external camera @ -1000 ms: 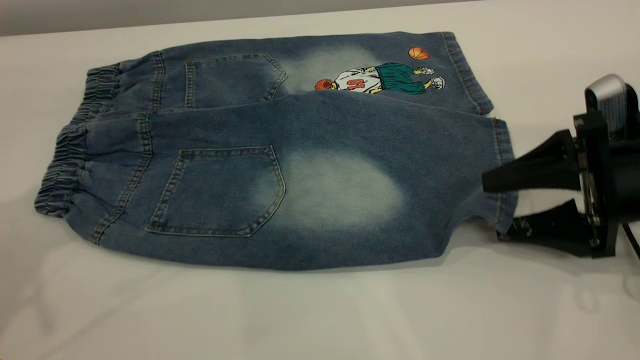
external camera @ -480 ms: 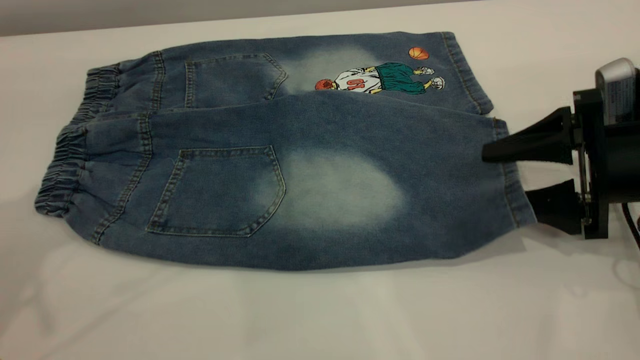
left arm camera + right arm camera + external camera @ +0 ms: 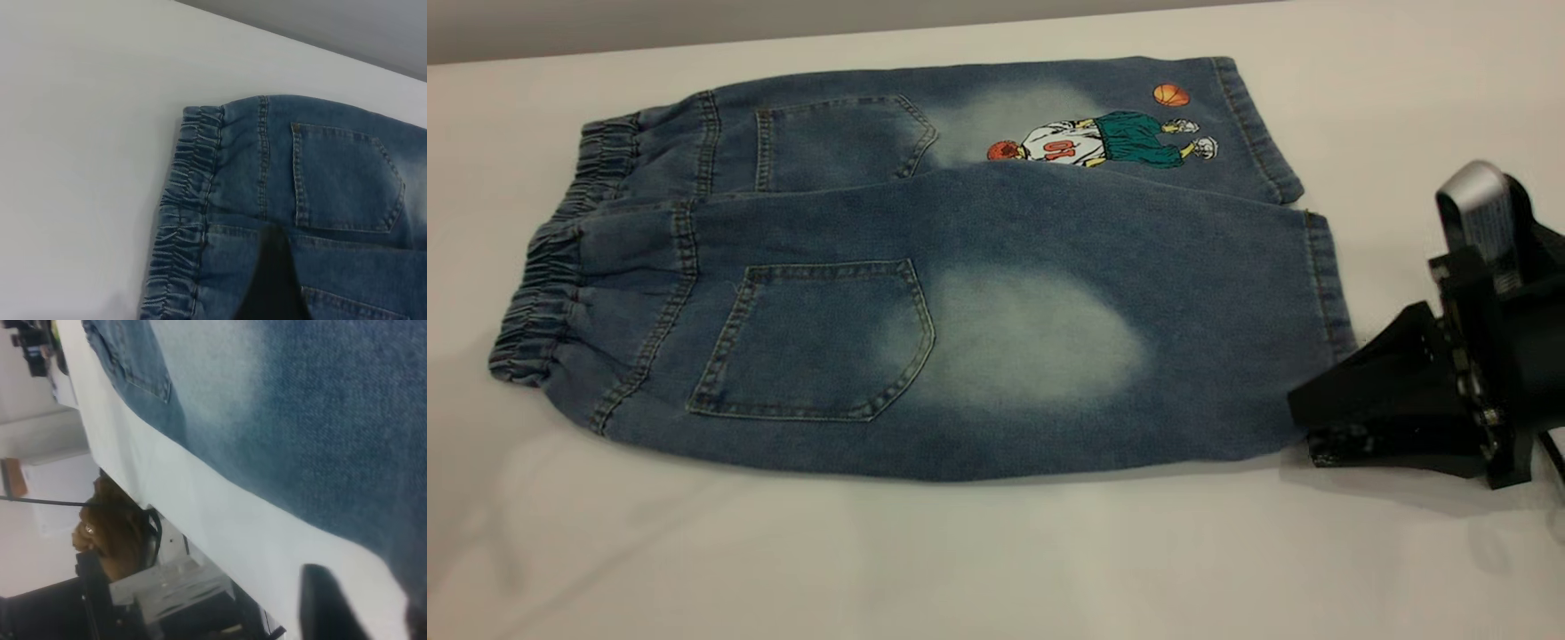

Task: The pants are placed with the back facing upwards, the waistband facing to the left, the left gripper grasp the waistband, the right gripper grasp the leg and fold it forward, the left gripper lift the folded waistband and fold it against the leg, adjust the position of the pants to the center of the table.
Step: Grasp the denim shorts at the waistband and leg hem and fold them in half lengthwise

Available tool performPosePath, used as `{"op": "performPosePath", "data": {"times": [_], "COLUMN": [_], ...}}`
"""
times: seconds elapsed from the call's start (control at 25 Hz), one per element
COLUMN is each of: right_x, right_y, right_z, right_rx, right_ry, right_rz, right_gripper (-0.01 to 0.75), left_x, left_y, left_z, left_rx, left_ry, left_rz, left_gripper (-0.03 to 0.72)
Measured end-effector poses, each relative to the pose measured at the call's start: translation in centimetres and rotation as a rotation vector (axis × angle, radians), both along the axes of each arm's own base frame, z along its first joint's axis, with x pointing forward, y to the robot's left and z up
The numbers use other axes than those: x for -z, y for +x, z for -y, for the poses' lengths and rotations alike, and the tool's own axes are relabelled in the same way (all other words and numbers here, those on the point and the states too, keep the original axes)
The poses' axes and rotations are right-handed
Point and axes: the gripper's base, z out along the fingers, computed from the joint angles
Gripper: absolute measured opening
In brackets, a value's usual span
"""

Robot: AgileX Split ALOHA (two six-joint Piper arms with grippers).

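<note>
The near corner of the plain leg's hem is at my right gripper, so next I open it wider and take the hem farther in before I (image 3: 1336, 332) move the leg.
The pants (image 3: 960, 293) lie flat on the table (image 3: 960, 551), back pockets up, with the elastic waistband (image 3: 543, 293) at the left. The plain leg (image 3: 1049, 347) with its pale patch is nearest the front and overlaps the printed leg (image 3: 1103, 138). My right gripper (image 3: 1303, 427) sits low on the table at the near corner of that leg's hem. It is open, one finger (image 3: 320, 600) over bare table and the other at the denim's (image 3: 320, 420) edge. My left gripper (image 3: 267, 287) is outside the exterior view. A dark part of it shows above the pants just inside the waistband (image 3: 183, 200).
Bare table surrounds the pants, widest along the front. A grey wall (image 3: 694, 22) runs behind the far edge. In the right wrist view, a crumpled brown object and some equipment show beyond the table edge (image 3: 153, 520).
My right gripper has dropped from the middle of the leg's hem to its near corner at the table. The hem it had lifted and pulled outward now lies flat.
</note>
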Motion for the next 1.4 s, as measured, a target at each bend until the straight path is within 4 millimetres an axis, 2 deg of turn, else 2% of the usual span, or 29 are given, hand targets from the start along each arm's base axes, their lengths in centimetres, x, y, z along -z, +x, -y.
{"op": "performPosePath", "data": {"times": [0.12,0.2,0.52,0.64,0.92,1.0,1.4], "right_x": [0.1,0.2,0.3,0.4,0.6,0.6,0.7], "right_y": [0.4,0.7,1.1,0.9,0.8,0.8,0.3], "right_z": [0.0,0.1,0.3,0.3,0.4,0.4,0.4], "right_rx": [0.049,0.088,0.135,0.110,0.104,0.104,0.072], "right_ry": [-0.018,-0.023,-0.048,-0.061,-0.077,-0.082,-0.091], "right_rz": [-0.005,-0.005,-0.007,-0.005,-0.009,-0.009,-0.058], "right_gripper": [0.067,0.023,0.017,0.068,0.325,0.377,0.405], "left_x": [0.0,0.1,0.1,0.1,0.1,0.1,0.1], "left_y": [0.0,0.0,-0.1,-0.1,-0.1,-0.1,-0.1], "left_z": [0.0,0.0,0.0,0.0,0.0,0.0,0.0], "left_rx": [0.001,0.002,0.003,0.003,0.005,0.005,0.005], "left_ry": [0.000,-0.001,-0.001,-0.001,0.001,0.001,0.001], "left_rz": [-0.004,-0.009,-0.017,-0.016,-0.016,-0.016,-0.018], "left_gripper": [0.499,0.499,0.499,0.499,0.499,0.499,0.499]}}
